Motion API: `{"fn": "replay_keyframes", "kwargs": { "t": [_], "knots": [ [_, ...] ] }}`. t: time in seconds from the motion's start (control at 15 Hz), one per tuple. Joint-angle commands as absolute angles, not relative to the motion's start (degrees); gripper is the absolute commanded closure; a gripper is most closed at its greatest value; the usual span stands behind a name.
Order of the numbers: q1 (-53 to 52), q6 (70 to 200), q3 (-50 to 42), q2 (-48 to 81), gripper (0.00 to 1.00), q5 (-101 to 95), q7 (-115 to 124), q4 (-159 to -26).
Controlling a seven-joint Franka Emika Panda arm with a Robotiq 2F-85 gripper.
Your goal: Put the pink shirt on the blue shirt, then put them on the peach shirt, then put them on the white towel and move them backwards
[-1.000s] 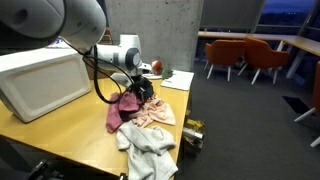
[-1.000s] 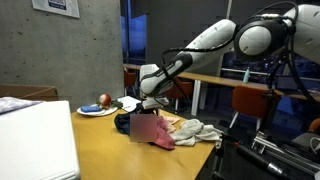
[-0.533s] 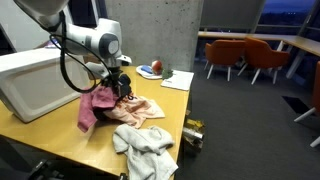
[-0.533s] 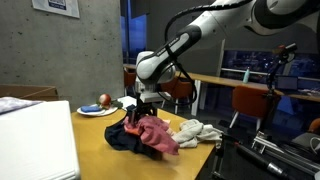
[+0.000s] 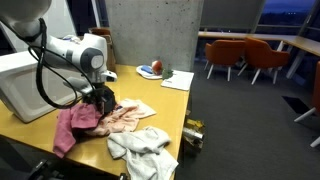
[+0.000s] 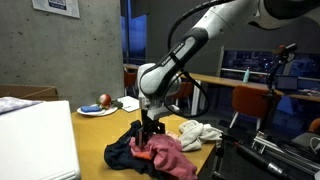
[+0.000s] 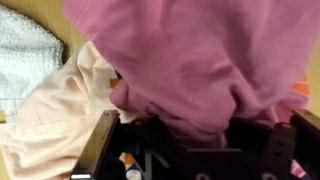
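Note:
I need to let the bundle of shirts go from my gripper onto the crumpled white towel [image 5: 134, 156] [image 7: 28, 72], near the front edge of the table.
My gripper [image 5: 103, 101] is shut on the pink shirt [image 5: 72, 124] and holds it low over the wooden table [image 5: 165, 104]. A dark blue shirt [image 6: 122, 154] is bunched under the pink shirt [image 6: 172, 156]. The peach shirt [image 5: 128, 117] lies flat just beside the gripper, partly under the bundle. The white towel [image 5: 146, 148] lies crumpled near the table's front edge, apart from the others. In the wrist view the pink shirt [image 7: 190, 60] fills the frame over my gripper [image 7: 190, 140], with the peach shirt [image 7: 55, 115] and the white towel [image 7: 25, 50] at the left.
A large white box [image 5: 38, 82] stands on the table behind the arm. A plate with an apple [image 5: 151, 70] and a sheet of paper [image 5: 176, 81] lie at the far end. A small object [image 5: 193, 128] sits at the table's edge. Orange chairs [image 5: 245, 55] stand beyond.
The arm has carried the pink and dark blue shirts across the table, away from the plate toward the white box.

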State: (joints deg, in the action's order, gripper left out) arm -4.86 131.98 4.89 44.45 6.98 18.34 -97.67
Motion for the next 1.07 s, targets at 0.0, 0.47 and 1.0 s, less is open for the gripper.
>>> {"fn": "replay_keyframes", "kwargs": {
  "t": [0.0,0.47,1.0],
  "knots": [
    [-4.59,134.1,4.37,46.07,0.9,8.8,15.66,-99.45],
    [-5.07,135.11,3.92,41.03,0.9,8.31,15.98,-102.32],
    [-5.34,132.81,-3.11,27.15,0.9,3.82,19.12,-110.12]
  ]
}}
